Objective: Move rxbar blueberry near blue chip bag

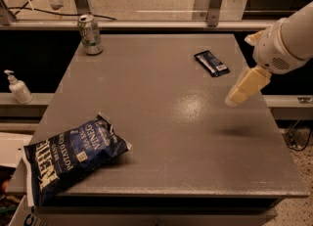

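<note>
The gripper I have will shut on the near end of the rxbar blueberry [220,69], which is the end farther away from the glass bar.
The rxbar blueberry [211,63] is a small flat navy wrapper with a white label end. It lies on the far right part of the grey table [161,122]. The blue chip bag [71,156] is large and crinkled with white lettering. It lies at the table's front left corner and hangs partly over the edge. My gripper [243,89] comes in from the right on a white arm [288,39]. It hovers above the table's right side, a little in front of the bar and to its right. It holds nothing.
A silver soda can [90,34] stands at the table's far left corner. A white pump bottle [18,87] stands on a ledge to the left of the table. A glass rail with metal posts [212,0] runs behind the table.
</note>
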Controlling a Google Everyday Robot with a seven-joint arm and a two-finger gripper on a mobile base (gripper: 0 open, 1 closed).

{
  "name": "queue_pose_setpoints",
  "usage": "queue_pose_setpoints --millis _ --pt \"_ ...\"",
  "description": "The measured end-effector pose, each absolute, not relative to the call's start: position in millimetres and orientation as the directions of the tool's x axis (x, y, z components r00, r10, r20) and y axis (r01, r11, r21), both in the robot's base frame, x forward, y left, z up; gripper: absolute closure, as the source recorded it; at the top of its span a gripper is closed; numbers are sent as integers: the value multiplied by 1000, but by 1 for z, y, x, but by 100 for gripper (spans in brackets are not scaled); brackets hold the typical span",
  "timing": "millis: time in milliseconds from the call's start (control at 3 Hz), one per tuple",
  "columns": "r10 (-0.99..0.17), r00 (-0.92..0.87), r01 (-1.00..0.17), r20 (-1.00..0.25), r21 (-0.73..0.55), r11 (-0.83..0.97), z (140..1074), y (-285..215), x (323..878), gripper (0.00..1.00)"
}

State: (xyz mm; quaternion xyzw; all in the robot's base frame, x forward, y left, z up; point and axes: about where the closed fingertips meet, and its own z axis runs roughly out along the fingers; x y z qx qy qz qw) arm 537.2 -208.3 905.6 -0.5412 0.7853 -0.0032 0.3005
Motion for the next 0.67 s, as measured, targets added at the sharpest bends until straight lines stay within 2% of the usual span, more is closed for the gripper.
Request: queue_pose_setpoints --millis 333,667 --pt "-815 -295 -777 -499 -371 509 909 -209 586 0" --pt "-800 -321 -765 -508 -360 535 908 -208 587 0"
